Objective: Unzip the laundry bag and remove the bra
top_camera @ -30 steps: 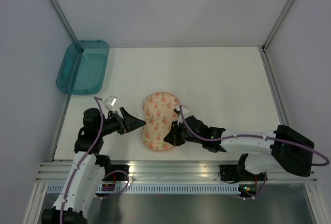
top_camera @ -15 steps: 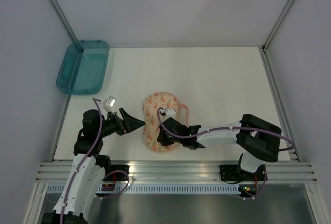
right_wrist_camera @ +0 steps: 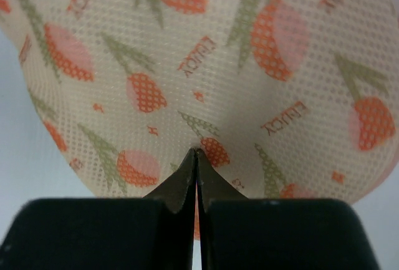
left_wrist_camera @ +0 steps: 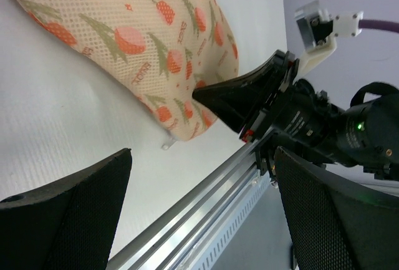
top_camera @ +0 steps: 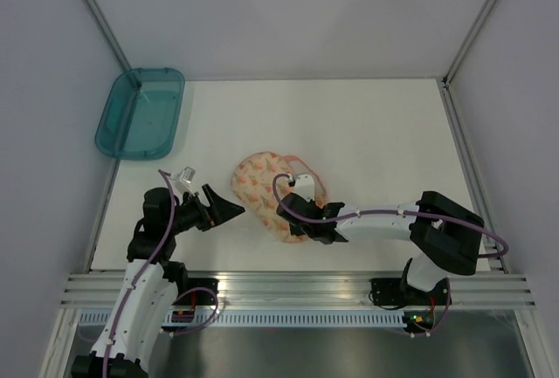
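My right gripper is pinching the mesh of the laundry bag away from the zipper pull, so I should hold the mesh with my left gripper while my right gripper takes the pull (left_wrist_camera: 168, 142).
The laundry bag (top_camera: 258, 186) is a cream-peach pouch with orange-red prints, lying slantwise at the middle near side of the table, its pink loop (top_camera: 307, 175) at the right. My right gripper (top_camera: 288, 212) is shut, its tips pinching the bag's mesh fabric (right_wrist_camera: 206, 64) at its near end. My left gripper (top_camera: 231, 209) is open and empty just left of the bag, not touching it. In the left wrist view the bag (left_wrist_camera: 143, 39) lies ahead of the open gripper (left_wrist_camera: 206, 220). The bra is hidden.
A teal plastic tray (top_camera: 140, 112) stands at the far left edge of the table. The aluminium rail (top_camera: 288, 286) runs along the near edge. The right arm (top_camera: 384, 221) stretches low across the near right of the table.
My right gripper has swung in over the bag's near end and closed on its fabric. The bag has turned and shifted, its far end now pointing left. The left arm barely moved.
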You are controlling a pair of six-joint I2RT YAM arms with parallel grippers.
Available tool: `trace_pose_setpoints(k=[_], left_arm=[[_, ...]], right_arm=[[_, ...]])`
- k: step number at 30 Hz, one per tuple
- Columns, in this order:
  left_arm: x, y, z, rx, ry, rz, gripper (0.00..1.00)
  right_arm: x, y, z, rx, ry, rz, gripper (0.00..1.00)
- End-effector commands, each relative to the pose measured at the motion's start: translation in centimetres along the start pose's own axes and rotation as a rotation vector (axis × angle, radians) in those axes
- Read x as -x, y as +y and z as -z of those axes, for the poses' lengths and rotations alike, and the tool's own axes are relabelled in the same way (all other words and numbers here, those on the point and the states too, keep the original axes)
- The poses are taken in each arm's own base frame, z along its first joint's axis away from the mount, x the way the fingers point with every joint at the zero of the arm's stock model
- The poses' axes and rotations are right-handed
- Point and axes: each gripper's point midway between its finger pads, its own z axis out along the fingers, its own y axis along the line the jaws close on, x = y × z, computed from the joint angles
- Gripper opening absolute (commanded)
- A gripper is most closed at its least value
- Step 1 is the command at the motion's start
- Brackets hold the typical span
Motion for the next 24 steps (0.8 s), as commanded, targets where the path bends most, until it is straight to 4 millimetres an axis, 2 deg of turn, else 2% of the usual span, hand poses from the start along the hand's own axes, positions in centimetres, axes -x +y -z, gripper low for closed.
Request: trace_pose_setpoints(k=[1,3,6,7,9,13,14,18,19,24], left_arm=[[-0.1,1.2,-0.4,0.040,-0.005,0.012,0.98],[-0.3,1.6,-0.6,0.049,0.007,0.029,0.98],[-0.4,1.9,-1.0,0.048,0.010,0.044,0.98],[-0.8,2.2,-1.2,0.054,0.022,0.055,0.98],[-0.6,2.3,-1.6,0.057,0.014,0.062,0.98],[-1.4,2.6,-2.6,0.083,0.043,0.090,0.98],[-1.4,2.6,-2.8,0.091,0.041,0.092,0.98],[-1.5,4.1,-3.8,0.178,0.013,0.107,0.97],[-1.5,4.5,-3.9,0.198,0.004,0.124,0.97],[-0.8,7.2,-4.4,0.301,-0.076,0.155,0.92]], right_arm=[[-0.2,-4.8,-0.7,-0.142,0.028,0.059,0.00],[0.5,-5.2,-1.5,-0.140,0.026,0.041,0.00],[1.8,-4.2,-2.7,-0.081,0.019,0.025,0.00],[2.6,-3.2,-3.0,-0.045,0.008,0.012,0.00],[2.9,-2.4,-3.9,-0.013,0.018,0.018,0.00],[4.4,1.2,-4.9,0.115,0.019,-0.006,0.00],[4.3,2.2,-4.8,0.158,0.033,-0.017,0.00],[4.5,3.4,-4.8,0.202,0.047,-0.036,0.00],[5.2,4.0,-4.6,0.226,0.021,-0.047,0.00],[4.9,3.9,-3.9,0.252,0.024,-0.054,0.00]])
